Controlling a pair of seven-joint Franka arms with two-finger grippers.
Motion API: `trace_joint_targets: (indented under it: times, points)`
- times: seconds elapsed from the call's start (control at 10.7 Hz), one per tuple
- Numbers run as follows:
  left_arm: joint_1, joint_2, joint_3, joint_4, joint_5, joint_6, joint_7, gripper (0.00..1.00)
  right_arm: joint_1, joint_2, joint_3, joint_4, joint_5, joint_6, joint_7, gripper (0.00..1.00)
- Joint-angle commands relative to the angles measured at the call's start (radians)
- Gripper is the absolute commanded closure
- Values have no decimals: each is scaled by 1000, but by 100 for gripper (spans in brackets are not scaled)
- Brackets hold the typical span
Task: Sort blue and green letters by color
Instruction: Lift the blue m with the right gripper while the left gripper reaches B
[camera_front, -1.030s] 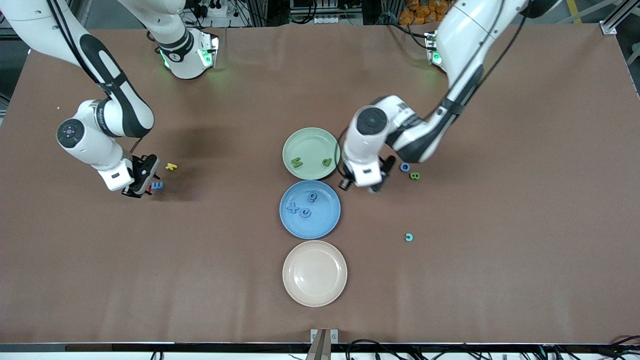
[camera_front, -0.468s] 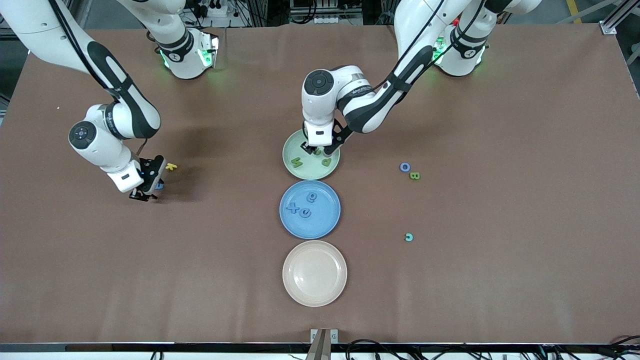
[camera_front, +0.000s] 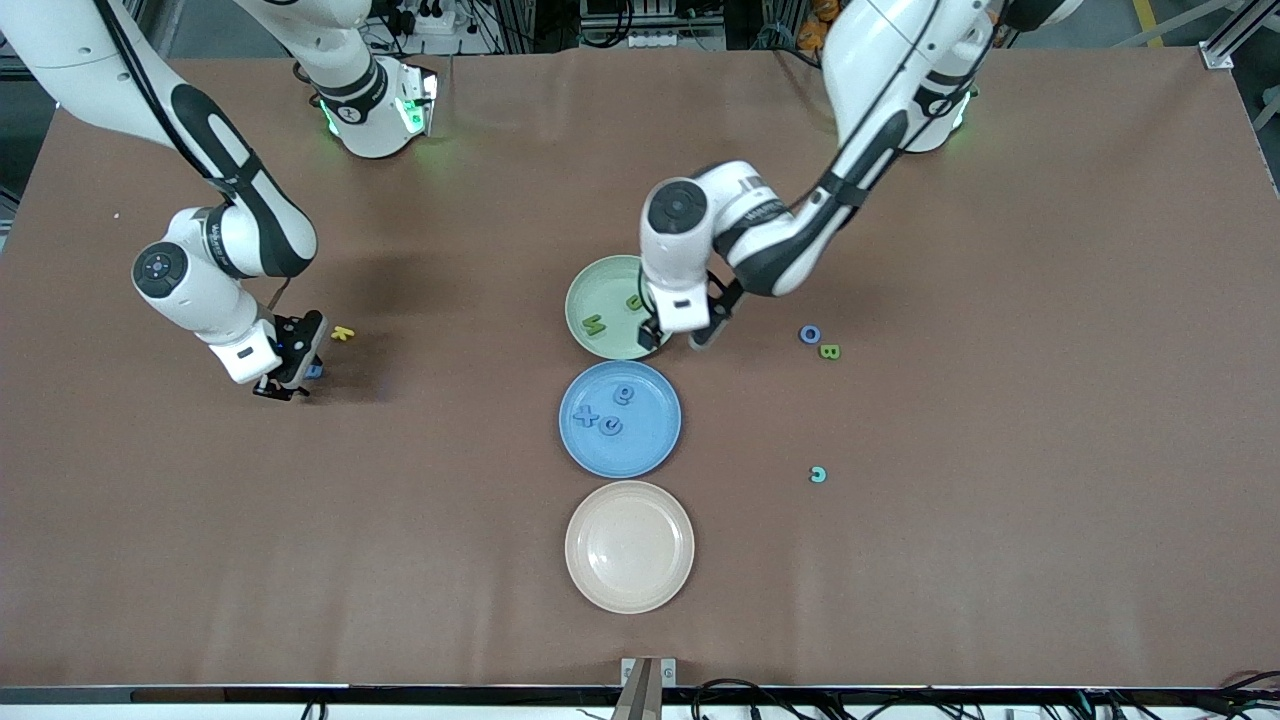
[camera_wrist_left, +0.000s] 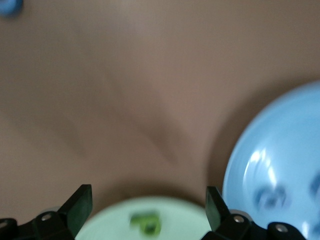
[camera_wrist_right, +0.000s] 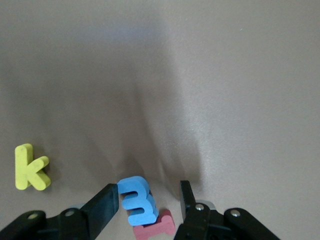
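My left gripper is to close next on the sides of the loose green letter (camera_front: 830, 352), the one that lies on the table beside the loose blue letter.
My left gripper (camera_front: 678, 335) hangs open over the rim of the green plate (camera_front: 600, 285), nothing between its fingers. Green letters (camera_front: 594, 323) (camera_front: 634, 300) lie on that plate; the left wrist view shows another green letter (camera_wrist_left: 145, 223) on it, below my left gripper (camera_wrist_left: 147, 210). Three blue letters (camera_front: 610, 426) lie on the blue plate (camera_front: 650, 440). My right gripper (camera_front: 290, 370) (camera_wrist_right: 148, 192) stands open low at the table, straddling a blue letter (camera_wrist_right: 137, 200) that leans on a red letter (camera_wrist_right: 155, 227). One finger touches the blue letter; the other stands apart.
A yellow letter (camera_front: 343, 333) lies beside my right gripper. Toward the left arm's end lie a loose blue letter (camera_front: 810, 334), a green letter (camera_front: 829, 351) and a teal letter (camera_front: 818, 474). A cream plate (camera_front: 629, 590) sits nearest the front camera.
My left gripper swung from beside the loose letters to the green plate, opened, and a new green letter now lies there. My right gripper shifted slightly around the blue letter.
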Motion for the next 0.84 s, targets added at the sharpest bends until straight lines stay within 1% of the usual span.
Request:
trace_joint_targets:
  times: [0.0, 0.09, 0.28, 0.47, 0.75]
  points:
    - [135, -58, -10, -64, 29, -15, 61, 0, -7, 11, -19, -26, -15, 28, -20, 47]
    - [166, -70, -10, -81, 27, -15, 60, 0, -7, 13, -19, -26, -15, 29, -26, 59]
    - [220, -67, -9, -122, 26, -15, 48, 0, -3, 11, -19, -25, -26, 28, -67, 100]
    - [289, -64, -9, -145, 26, -15, 29, 0, -4, 11, -19, -23, -29, 28, -80, 100]
    - [340, -69, -9, -174, 26, -13, -20, 0, -4, -1, -17, -8, -29, 8, -89, 100]
